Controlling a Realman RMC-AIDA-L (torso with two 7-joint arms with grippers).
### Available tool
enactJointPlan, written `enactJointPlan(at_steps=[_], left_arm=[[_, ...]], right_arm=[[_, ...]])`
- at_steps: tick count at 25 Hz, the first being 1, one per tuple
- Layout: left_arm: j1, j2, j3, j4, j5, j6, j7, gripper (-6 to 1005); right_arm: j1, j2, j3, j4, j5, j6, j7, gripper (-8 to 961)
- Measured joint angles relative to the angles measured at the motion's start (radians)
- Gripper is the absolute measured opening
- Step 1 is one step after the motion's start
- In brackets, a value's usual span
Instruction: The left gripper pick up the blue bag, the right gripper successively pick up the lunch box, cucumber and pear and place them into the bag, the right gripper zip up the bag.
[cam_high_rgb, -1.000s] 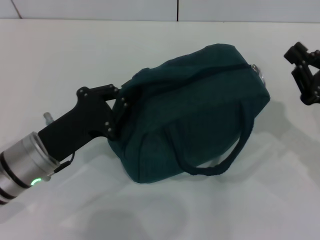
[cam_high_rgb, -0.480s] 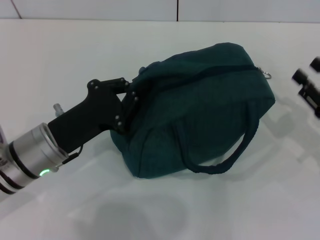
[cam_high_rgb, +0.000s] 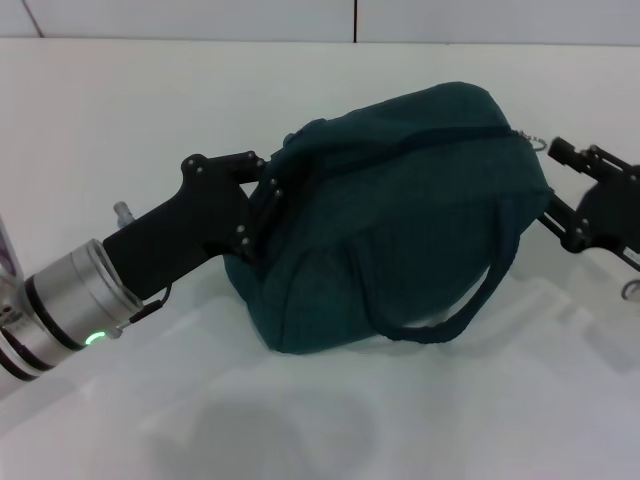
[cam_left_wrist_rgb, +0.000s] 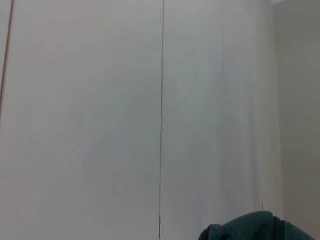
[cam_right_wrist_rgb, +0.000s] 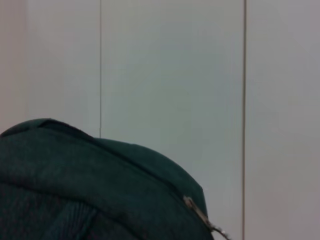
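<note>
The metal zipper pull is sticking out above the open fingers of my right gripper, so next I move my right gripper toward the bag, raise it and close it on the pull's loose end (cam_high_rgb: 542, 146).
The blue bag (cam_high_rgb: 400, 220), a dark teal boxy fabric bag, lies tilted in the middle of the white table with its zipper closed. One loop handle (cam_high_rgb: 450, 320) hangs down its front. My left gripper (cam_high_rgb: 262, 205) is shut on the bag's left end. My right gripper (cam_high_rgb: 566, 195) stands open at the bag's right end, just below the metal zipper pull (cam_high_rgb: 535, 143). The right wrist view shows the bag (cam_right_wrist_rgb: 75, 190) and the pull (cam_right_wrist_rgb: 197, 210) close up. A corner of the bag (cam_left_wrist_rgb: 255, 227) shows in the left wrist view. The lunch box, cucumber and pear are out of view.
A white table (cam_high_rgb: 150, 110) runs back to a pale panelled wall (cam_high_rgb: 200, 15) with a vertical seam. A small metal part of my right arm shows at the right edge of the head view.
My right gripper came down at the bag's right end. The left gripper and the bag shifted slightly right.
</note>
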Motion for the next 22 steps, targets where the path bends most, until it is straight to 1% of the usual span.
enactJointPlan(at_steps=[7,11,17,22], left_arm=[[-0.001,0.0,0.0,0.0,0.0,-0.001,0.0,61],[-0.001,0.0,0.0,0.002,-0.001,-0.001,0.0,64],[-0.002,0.0,0.0,0.007,-0.004,-0.001,0.0,68],[-0.001,-0.002,0.0,0.008,-0.005,-0.001,0.0,72]], right_arm=[[0.015,0.003,-0.002,-0.051,-0.031,0.02,0.004,484],[0.021,0.004,-0.012,-0.088,-0.065,0.025,0.009,433],[0.025,0.004,-0.014,-0.095,-0.067,0.026,0.01,356],[0.005,0.004,0.002,-0.098,-0.057,0.016,0.005,285]])
